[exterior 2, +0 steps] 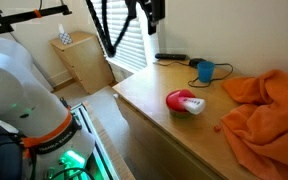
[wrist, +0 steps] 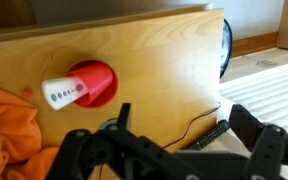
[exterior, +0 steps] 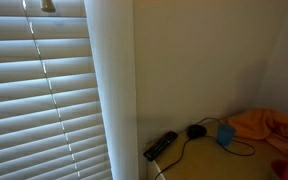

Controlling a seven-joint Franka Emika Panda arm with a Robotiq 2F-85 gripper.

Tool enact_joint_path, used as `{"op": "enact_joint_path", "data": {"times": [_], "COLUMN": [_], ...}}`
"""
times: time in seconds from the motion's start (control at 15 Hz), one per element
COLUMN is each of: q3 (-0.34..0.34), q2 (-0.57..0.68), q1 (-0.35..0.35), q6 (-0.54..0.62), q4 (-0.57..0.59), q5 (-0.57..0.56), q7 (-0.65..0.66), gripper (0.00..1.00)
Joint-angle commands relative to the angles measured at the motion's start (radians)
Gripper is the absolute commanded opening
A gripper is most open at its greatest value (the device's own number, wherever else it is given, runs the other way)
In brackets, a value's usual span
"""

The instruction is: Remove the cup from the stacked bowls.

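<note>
The robot's gripper should next go to the red cup's rim [exterior: 279, 166] [wrist: 109, 77], beside the white remote that sticks out of the cup, and close there.
The red and green stacked bowls [exterior 2: 180, 98] stand on the wooden table [exterior 2: 154, 100]. A red cup [exterior 2: 193, 106] lies tilted in them, and a white remote sticks out of the cup over the bowls' rim. In the wrist view the bowls [wrist: 96, 80] are at upper left, with the cup [wrist: 62, 95] pointing left. My gripper [wrist: 174, 150] is open and empty, well above the table and apart from the bowls. In an exterior view it hangs near the top edge [exterior 2: 146, 12].
A blue cup [exterior 2: 205, 70] and a black remote [exterior 2: 171, 57] with a cable lie at the table's back, near the window blinds [exterior: 34, 90]. An orange cloth [exterior 2: 269, 110] covers one side of the table. A wooden cabinet [exterior 2: 79, 60] stands beyond.
</note>
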Motion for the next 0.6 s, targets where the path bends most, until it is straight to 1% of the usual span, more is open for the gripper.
{"op": "enact_joint_path", "data": {"times": [0.0, 0.07, 0.2, 0.4, 0.47, 0.53], "q3": [-0.105, -0.128, -0.143, -0.118, -0.08, -0.076], "q2": [0.222, 0.286, 0.387, 0.51, 0.422, 0.461], "q1": [-0.03, -0.031, -0.039, -0.079, -0.101, -0.108], "q6": [-0.059, -0.064, -0.085, -0.109, -0.064, -0.07], "q4": [0.063, 0.084, 0.128, 0.188, 0.122, 0.144], "q5": [0.044, 0.071, 0.141, 0.195, 0.166, 0.176], "q7": [-0.124, -0.143, -0.164, -0.154, -0.155, -0.154], "gripper": [1.0, 1.0, 1.0, 1.0, 1.0, 1.0]}}
